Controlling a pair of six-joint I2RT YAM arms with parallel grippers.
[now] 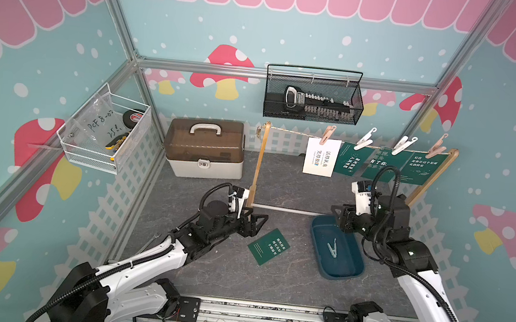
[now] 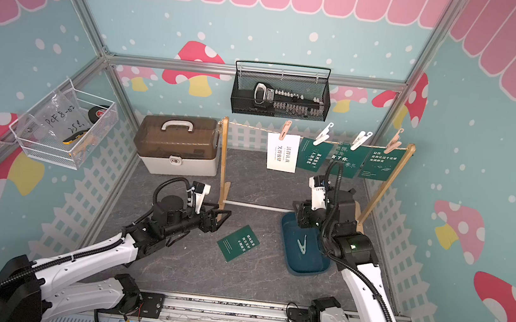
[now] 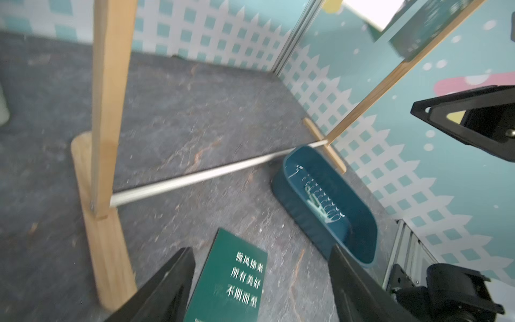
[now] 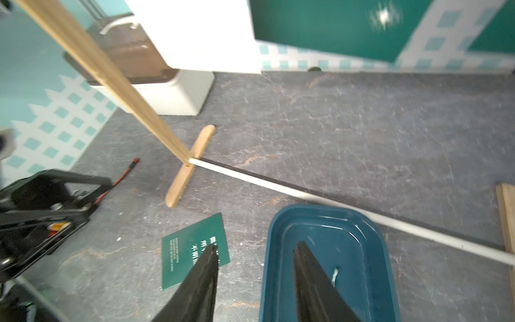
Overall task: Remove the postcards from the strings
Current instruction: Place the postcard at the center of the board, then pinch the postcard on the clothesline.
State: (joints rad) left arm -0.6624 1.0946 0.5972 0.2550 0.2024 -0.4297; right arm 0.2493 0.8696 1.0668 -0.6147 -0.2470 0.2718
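Next, my left gripper goes to the hanging white postcard's lower corner [image 1: 305, 171] [image 3: 345, 3], on the side toward the toolbox, and closes there.
The string [image 1: 293, 132] runs between two wooden posts. A white postcard [image 1: 321, 157] and three dark green postcards [image 1: 352, 159] [image 1: 378, 165] [image 1: 421, 169] hang from it by clothespins [image 1: 328, 134]. Another green postcard [image 1: 268, 246] [image 3: 231, 278] lies flat on the table. My left gripper [image 1: 259, 223] [image 3: 262, 248] is open and empty well above the table, near that card and the left post. Over the far end of the blue tray [image 1: 353, 268] [image 4: 320, 223], my right gripper [image 1: 338, 215] [image 4: 257, 244] stands open and empty.
A pale green clothespin [image 1: 332, 248] lies in the tray. A white rod [image 1: 284, 209] joins the posts' feet. A brown-lidded toolbox [image 1: 205, 149] stands at the back left. Wire baskets [image 1: 313, 95] [image 1: 104, 131] hang on the back and left walls.
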